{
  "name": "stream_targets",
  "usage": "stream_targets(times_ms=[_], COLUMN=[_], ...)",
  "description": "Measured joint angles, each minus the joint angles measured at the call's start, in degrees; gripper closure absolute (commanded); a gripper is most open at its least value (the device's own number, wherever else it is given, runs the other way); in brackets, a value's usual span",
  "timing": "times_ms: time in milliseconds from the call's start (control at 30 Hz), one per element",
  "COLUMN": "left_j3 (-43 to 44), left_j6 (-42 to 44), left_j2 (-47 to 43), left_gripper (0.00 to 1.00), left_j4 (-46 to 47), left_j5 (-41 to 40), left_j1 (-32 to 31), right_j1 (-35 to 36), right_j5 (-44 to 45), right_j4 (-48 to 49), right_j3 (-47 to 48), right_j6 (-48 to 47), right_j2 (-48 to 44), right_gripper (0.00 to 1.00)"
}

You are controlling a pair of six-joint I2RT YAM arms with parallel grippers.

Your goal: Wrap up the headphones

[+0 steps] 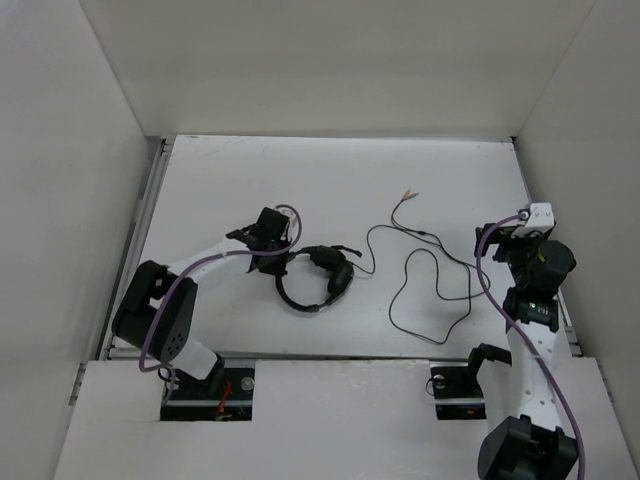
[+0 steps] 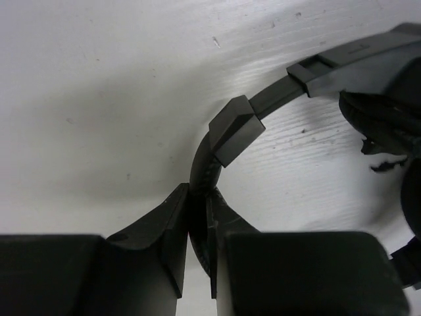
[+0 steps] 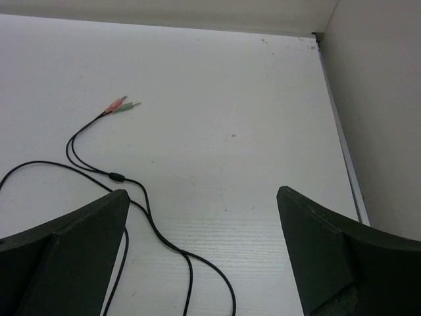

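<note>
Next, I open my left gripper, which pinches the headband close to its end block, and take the headband's middle (image 1: 282,291) before I lift the headphones.
The black headphones (image 1: 315,280) lie on the white table left of centre, earcups to the right. My left gripper (image 1: 272,262) is shut on the thin headband (image 2: 266,99); in the left wrist view the jaws pinch the band's lower end, and an earcup (image 2: 388,122) shows at the right. The long thin black cord (image 1: 430,290) runs in loose loops to the right and ends in pink and green plugs (image 1: 408,197), which also show in the right wrist view (image 3: 122,106). My right gripper (image 1: 512,240) is open and empty, above the cord (image 3: 164,240) at the right side.
White walls enclose the table on the left, back and right. The right wall and table edge (image 3: 342,145) run close beside my right gripper. Purple arm cables (image 1: 485,275) trail along both arms.
</note>
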Motion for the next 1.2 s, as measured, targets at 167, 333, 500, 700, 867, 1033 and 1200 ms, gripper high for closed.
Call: stream_targets(times_ms=[167,333,500,700,867,1033,1200], left_j3=[3.1,6.4,6.6,4.3,-1.1,-3.7,-4.0], left_j6=[5.7,9.1,9.8,8.2,5.3,3.6,2.2], left_j2=[1.5,4.5,5.2,4.2,1.1,-0.3,-0.3], left_gripper=[0.82,0.54,0.53,0.53,0.6,0.66,0.76], left_j4=[0.9,3.7,4.0,4.0,3.1,4.3,5.9], left_j5=[-2.3,-3.6,-4.0,-4.0,-3.3,-2.4,-1.6], left_j1=[1.0,1.7,1.8,1.9,1.9,2.2,2.8], right_j1=[-0.3,-0.4,-1.0,-1.0,-1.1,-2.1,-2.6], right_j5=[-0.3,-0.4,-0.5,-0.7,-0.8,-0.9,-1.0], right_j4=[0.0,0.4,0.6,1.2,1.3,1.4,1.5], right_j3=[0.0,0.0,-0.1,-0.7,-0.7,-0.7,-0.7], right_j6=[0.4,0.6,0.8,0.9,0.9,1.0,1.3], right_j2=[-0.3,-1.1,-2.1,-2.3,-2.3,-2.3,-2.3], right_gripper=[0.0,0.0,0.0,0.0,0.0,0.0,0.0])
